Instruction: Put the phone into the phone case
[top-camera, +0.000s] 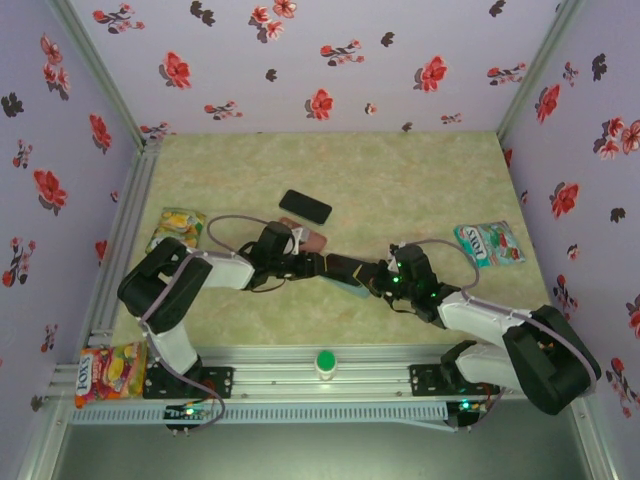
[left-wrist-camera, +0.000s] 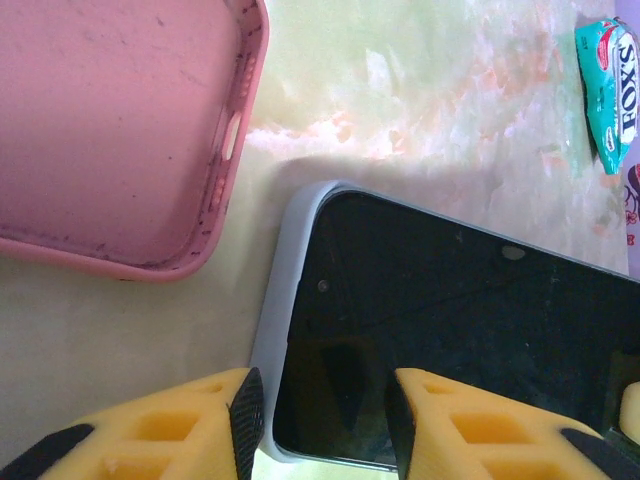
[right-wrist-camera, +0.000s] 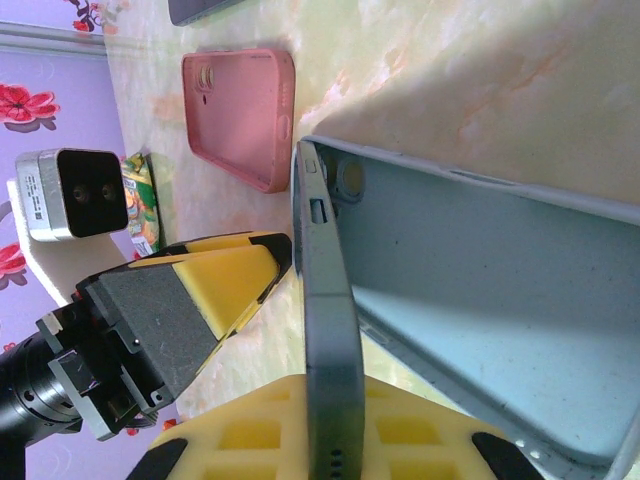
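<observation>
The robot's right gripper should release the phone over the inside of the light-blue phone case (top-camera: 348, 277) (right-wrist-camera: 480, 305), with the phone's far end in the phone case's rim.
The phone (right-wrist-camera: 330, 330) is tilted lengthwise, one short end down in the case and the other raised, dark screen (left-wrist-camera: 450, 330) facing my left wrist camera. My right gripper (right-wrist-camera: 335, 440) is shut on the phone's lower end. The phone's far end sits in the rim of the light-blue phone case (right-wrist-camera: 480, 280), which lies open behind it; that rim (left-wrist-camera: 280, 290) shows along the screen's left side. My left gripper (left-wrist-camera: 322, 420) is open, its yellow fingers (right-wrist-camera: 215, 290) spread in front of the screen with nothing between them. In the top view both grippers (top-camera: 318, 264) (top-camera: 368, 278) meet over the case (top-camera: 345, 272) at mid-table.
A pink case (left-wrist-camera: 110, 130) lies open just beyond the left gripper. A second dark phone (top-camera: 305, 206) lies farther back. Candy bags sit at the left (top-camera: 178, 228), right (top-camera: 490, 243) and near-left corner (top-camera: 110, 372). A green button (top-camera: 325, 362) is on the front rail.
</observation>
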